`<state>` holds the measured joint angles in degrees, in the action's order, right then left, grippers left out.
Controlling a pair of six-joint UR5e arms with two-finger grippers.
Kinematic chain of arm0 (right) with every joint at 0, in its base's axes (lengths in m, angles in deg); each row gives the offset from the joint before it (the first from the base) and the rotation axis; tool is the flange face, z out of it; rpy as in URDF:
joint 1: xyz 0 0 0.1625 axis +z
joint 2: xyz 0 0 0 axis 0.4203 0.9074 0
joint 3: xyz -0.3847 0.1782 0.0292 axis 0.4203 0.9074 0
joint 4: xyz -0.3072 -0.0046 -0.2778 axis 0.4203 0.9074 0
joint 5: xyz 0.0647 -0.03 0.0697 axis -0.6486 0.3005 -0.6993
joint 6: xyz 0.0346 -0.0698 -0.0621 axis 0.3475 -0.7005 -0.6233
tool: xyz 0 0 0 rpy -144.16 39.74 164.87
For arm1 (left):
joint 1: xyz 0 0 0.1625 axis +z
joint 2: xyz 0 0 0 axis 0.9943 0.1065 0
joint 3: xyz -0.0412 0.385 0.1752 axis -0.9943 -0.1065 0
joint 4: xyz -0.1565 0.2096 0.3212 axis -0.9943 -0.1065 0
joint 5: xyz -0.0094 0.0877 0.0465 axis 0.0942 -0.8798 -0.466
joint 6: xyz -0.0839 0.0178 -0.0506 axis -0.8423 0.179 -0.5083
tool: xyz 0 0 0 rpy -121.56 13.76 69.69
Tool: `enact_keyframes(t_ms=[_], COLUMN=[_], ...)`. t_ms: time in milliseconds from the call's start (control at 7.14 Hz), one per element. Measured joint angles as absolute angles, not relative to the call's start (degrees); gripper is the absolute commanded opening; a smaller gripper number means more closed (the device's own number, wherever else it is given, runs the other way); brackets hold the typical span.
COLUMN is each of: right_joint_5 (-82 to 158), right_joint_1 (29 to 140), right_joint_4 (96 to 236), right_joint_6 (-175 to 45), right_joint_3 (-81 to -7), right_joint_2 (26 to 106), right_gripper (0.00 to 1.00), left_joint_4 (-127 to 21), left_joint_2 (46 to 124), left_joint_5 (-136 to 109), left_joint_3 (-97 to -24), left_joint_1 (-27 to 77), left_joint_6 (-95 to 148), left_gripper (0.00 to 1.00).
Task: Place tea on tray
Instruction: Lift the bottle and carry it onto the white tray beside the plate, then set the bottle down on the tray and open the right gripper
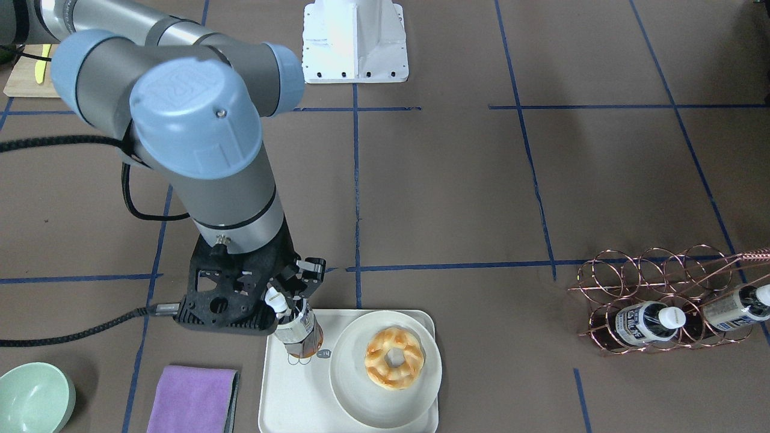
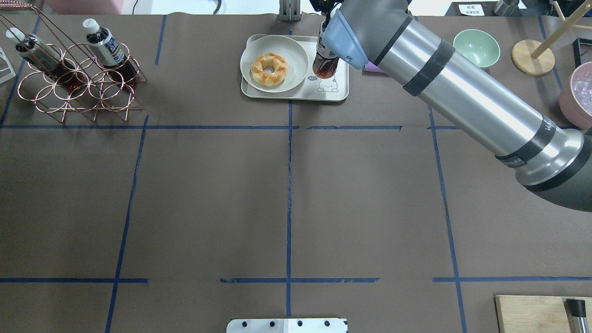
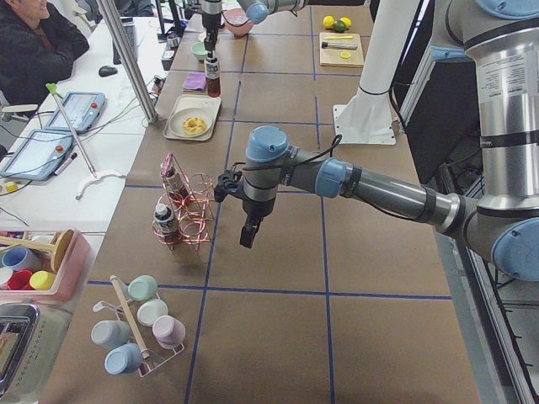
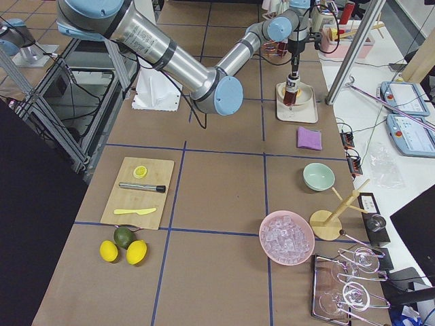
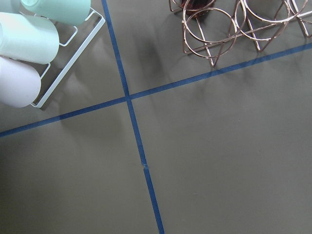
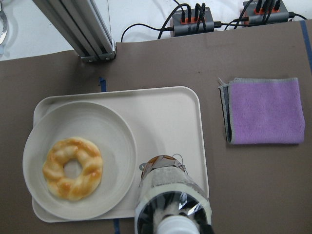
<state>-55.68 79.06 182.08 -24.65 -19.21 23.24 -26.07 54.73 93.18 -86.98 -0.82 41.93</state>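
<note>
The tea bottle, now hanging slightly tilted over the tray, will be let go by my right gripper on the tray [image 1: 299,376] [image 6: 170,144], between the plate and the edge nearest the purple cloth.
My right gripper [image 1: 290,299] is shut on the neck of a tea bottle [image 1: 299,329], clear with dark brown liquid, a white cap and a printed label. The bottle hangs slightly tilted, its base at or just above the bear drawing on the cream-white tray [image 1: 283,397]. The right wrist view shows the bottle [image 6: 168,190] over the tray [image 6: 165,112] beside the plate. My left gripper [image 3: 247,234] shows only in the exterior left view, above the bare table near the copper rack [image 3: 189,219]; I cannot tell if it is open or shut.
A round plate [image 1: 361,397] with a donut [image 1: 394,358] fills the tray's other half. Two like bottles [image 1: 646,322] [image 1: 737,307] lie in the copper wire rack [image 1: 637,282]. A purple cloth [image 1: 192,400] and a green bowl [image 1: 33,400] lie beside the tray.
</note>
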Motion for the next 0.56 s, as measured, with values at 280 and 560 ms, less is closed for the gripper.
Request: enact_keyframes(t_ms=[280,560], right_joint_5=[-55.6,-55.6], right_joint_1=[80.1,80.3], right_joint_4=[179.0,178.4], right_joint_6=[-26.9,-27.3], right_joint_3=[-13.2,-9.0], right_joint_2=[21.8,19.7], right_gripper=[0.0,0.0], left_joint_4=[-26.1,-26.1], left_joint_2=[54.8,54.8], left_joint_5=[93.2,93.2], left_joint_3=[-87.0,-87.0], left_joint_1=[-0.9,-1.0], left_joint_6=[42.0,42.0], left_gripper=[1.0,1.0])
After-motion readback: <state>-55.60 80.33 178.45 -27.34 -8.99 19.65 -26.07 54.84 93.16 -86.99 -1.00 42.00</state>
